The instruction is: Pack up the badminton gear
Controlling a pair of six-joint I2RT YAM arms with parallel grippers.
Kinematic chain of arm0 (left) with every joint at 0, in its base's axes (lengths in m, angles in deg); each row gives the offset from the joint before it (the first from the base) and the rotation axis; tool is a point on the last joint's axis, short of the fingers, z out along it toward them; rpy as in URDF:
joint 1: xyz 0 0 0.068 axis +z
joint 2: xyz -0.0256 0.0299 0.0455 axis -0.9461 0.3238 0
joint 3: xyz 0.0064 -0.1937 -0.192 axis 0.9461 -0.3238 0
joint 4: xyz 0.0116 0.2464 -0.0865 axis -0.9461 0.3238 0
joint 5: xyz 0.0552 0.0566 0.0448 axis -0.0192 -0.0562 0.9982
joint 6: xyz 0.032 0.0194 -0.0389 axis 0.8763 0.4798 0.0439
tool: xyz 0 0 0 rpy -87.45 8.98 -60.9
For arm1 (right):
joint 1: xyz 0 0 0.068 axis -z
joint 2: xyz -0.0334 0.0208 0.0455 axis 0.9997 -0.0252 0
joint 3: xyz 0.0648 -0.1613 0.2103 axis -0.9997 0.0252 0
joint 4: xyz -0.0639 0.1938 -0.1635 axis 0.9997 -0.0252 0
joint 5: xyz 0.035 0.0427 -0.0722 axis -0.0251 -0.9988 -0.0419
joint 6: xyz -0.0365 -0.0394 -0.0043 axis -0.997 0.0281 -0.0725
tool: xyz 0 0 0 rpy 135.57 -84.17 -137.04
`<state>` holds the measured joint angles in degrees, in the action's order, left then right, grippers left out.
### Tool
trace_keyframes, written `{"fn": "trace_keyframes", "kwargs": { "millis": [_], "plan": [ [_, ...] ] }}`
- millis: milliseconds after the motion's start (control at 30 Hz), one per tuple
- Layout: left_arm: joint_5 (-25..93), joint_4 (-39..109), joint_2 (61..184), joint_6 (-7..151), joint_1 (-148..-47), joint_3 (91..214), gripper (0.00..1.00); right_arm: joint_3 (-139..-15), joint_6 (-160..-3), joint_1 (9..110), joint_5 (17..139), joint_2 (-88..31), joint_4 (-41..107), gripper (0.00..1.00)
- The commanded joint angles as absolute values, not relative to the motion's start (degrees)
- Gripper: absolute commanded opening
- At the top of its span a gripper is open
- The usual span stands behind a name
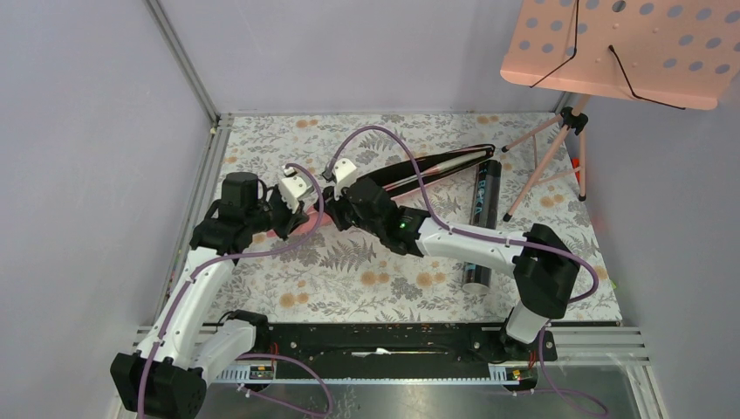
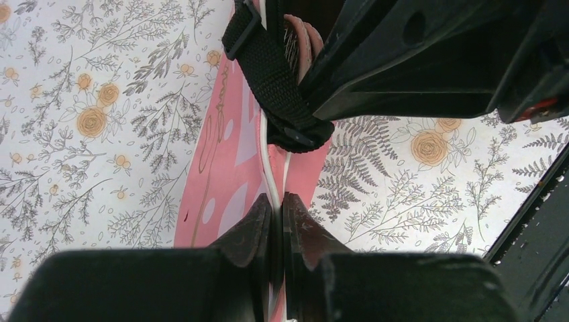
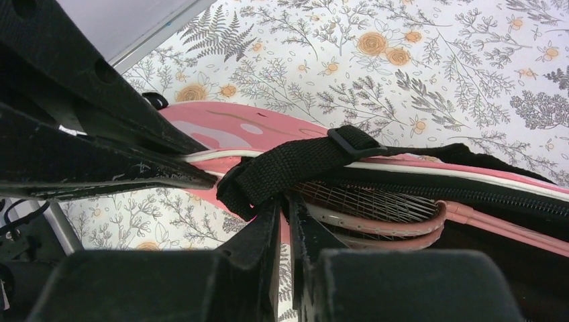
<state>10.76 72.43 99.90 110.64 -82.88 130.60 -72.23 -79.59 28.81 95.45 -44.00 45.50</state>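
Note:
Next, my left gripper lets go of the pink cover across the fern print on the flowered table [image 1: 356, 226], beside the long black tube.
The pink cover [image 1: 301, 225] lies open on the flowered table, its black strap [image 3: 295, 164] across the head end. Two pink-framed rackets [image 3: 376, 218] lie inside it, their handles [image 1: 441, 163] pointing to the back right. My left gripper [image 2: 278, 201] is shut on the cover's white-piped edge [image 2: 228, 174]. My right gripper [image 3: 285, 204] meets it from the other side, its jaws nearly together on the cover's zip pull just under the strap [image 2: 268, 74]. The long black tube [image 1: 482, 223] lies to the right of the cover. No shuttlecocks show.
A pink perforated music stand [image 1: 624, 48] on tripod legs [image 1: 545, 166] overhangs the back right corner. Grey walls close the left and back sides. The two gripper heads [image 1: 314, 205] sit almost against each other.

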Motion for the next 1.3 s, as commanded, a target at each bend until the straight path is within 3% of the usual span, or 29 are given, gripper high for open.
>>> {"fn": "trace_keyframes", "kwargs": {
  "millis": [0,133,233,433,733,1000,1200,1267],
  "plan": [
    [5.87,70.17,97.98,111.15,-84.01,131.05,0.0,-74.9,-84.09,29.58,95.0,-42.81,44.25,0.04],
    [5.63,70.37,98.27,111.67,-84.12,130.94,0.0,-74.5,-86.89,29.47,86.27,-42.8,45.12,0.0],
    [6.84,70.16,98.13,111.68,-84.12,130.9,0.0,-73.92,-87.96,29.49,86.28,-42.09,45.08,0.0],
    [11.03,68.95,95.9,115.2,-84.12,128.46,0.0,-77.74,-87.67,30.85,101.67,-42.52,28.25,0.0],
    [15.24,69.88,93.68,119.49,-83.95,127.12,0.0,-77.44,-87.11,38.52,111.03,-44.58,12.46,0.0],
    [16.18,73.53,94.46,125.4,-82.51,127.91,0.0,-73.82,-91.52,46.47,106.92,-42.47,13.52,0.0],
    [12.68,78.04,95.32,130.07,-81.53,128.7,0.0,-70.3,-94.99,47.71,87.98,-36.44,19.07,0.0],
    [11.84,79.88,95.5,132.53,-81.14,128.84,0.0,-70.43,-95.84,47.77,89.82,-35.65,19.02,0.0]
  ]
}}
